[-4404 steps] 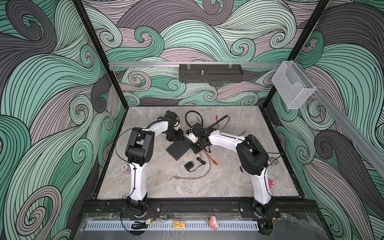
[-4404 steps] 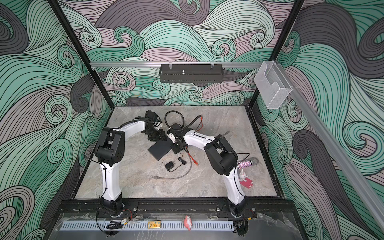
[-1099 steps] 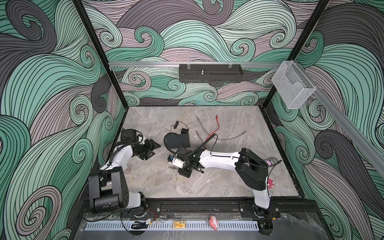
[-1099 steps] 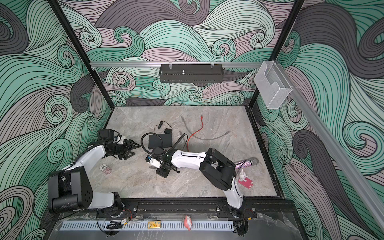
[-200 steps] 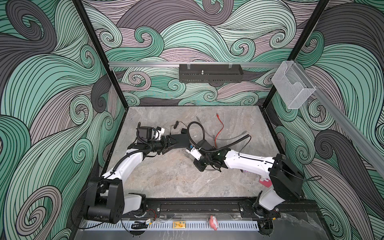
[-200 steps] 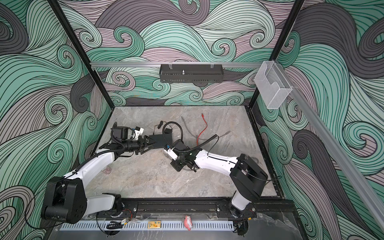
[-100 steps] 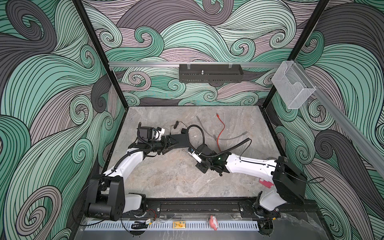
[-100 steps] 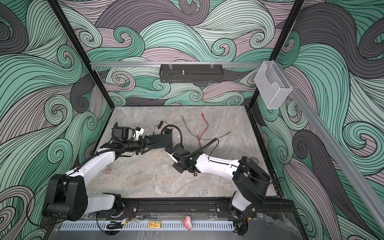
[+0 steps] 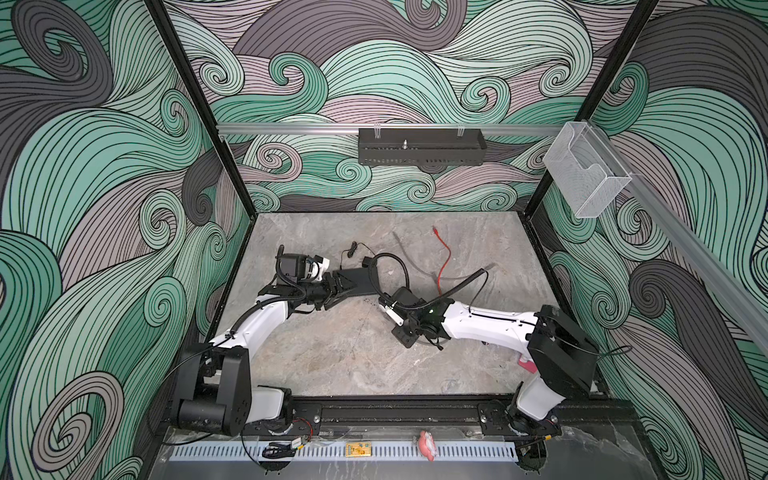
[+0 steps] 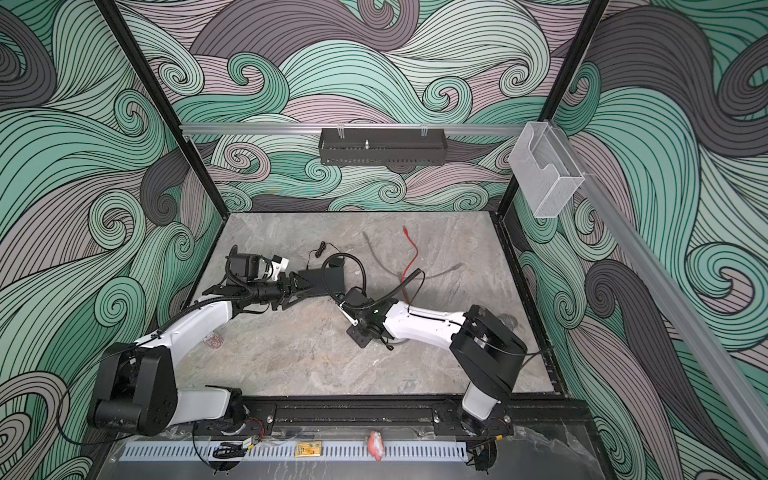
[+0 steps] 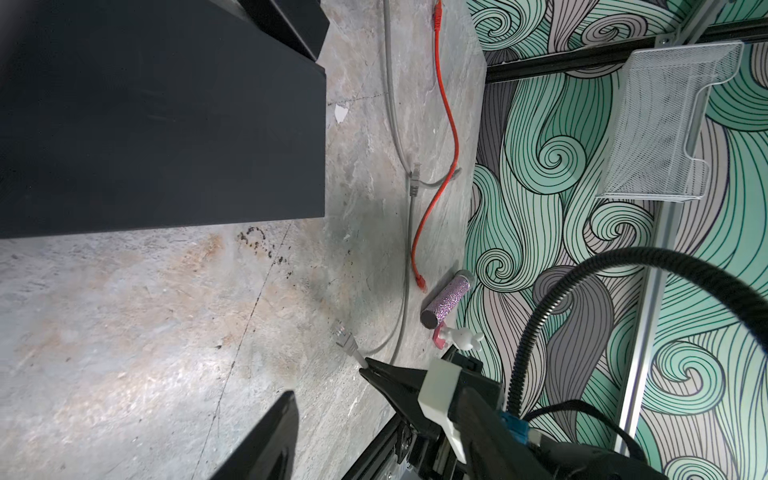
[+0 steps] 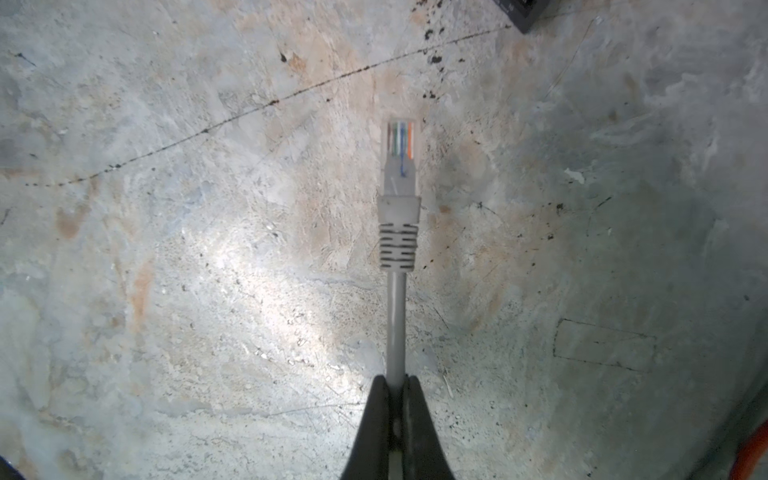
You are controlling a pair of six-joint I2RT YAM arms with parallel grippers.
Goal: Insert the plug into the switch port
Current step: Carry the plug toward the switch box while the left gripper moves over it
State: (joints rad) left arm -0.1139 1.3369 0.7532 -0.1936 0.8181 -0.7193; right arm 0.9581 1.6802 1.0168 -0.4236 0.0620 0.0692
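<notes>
A length of cable lies free ahead of my right gripper. My right gripper will put the plug down and grip against the boot's back end (image 12: 397,265) before inserting it.
The switch (image 9: 359,280) (image 10: 322,279) is a flat black box lying on the table; it fills much of the left wrist view (image 11: 158,116). My left gripper (image 9: 338,291) (image 10: 297,291) is at its left end, open; one finger (image 11: 274,436) shows over bare table, apart from the box. The grey plug (image 12: 399,145) (image 11: 341,332) sticks out ahead of my right gripper (image 12: 395,380) (image 9: 382,301), which is shut on its cable just behind the boot. It hangs just above the table by the switch's front right corner (image 12: 525,14). No port is visible.
A red cable (image 9: 444,257) and a loose grey cable (image 11: 409,183) lie behind the right arm. A small black adapter (image 9: 366,262) with a thin cord sits behind the switch. A glittery cylinder (image 11: 446,299) and a pink-white toy (image 11: 457,338) lie near the right wall.
In the last second the right arm has shifted slightly, still holding the cable; the left gripper has stayed at the switch. Several seconds ago the left gripper was a little way off to the left.
</notes>
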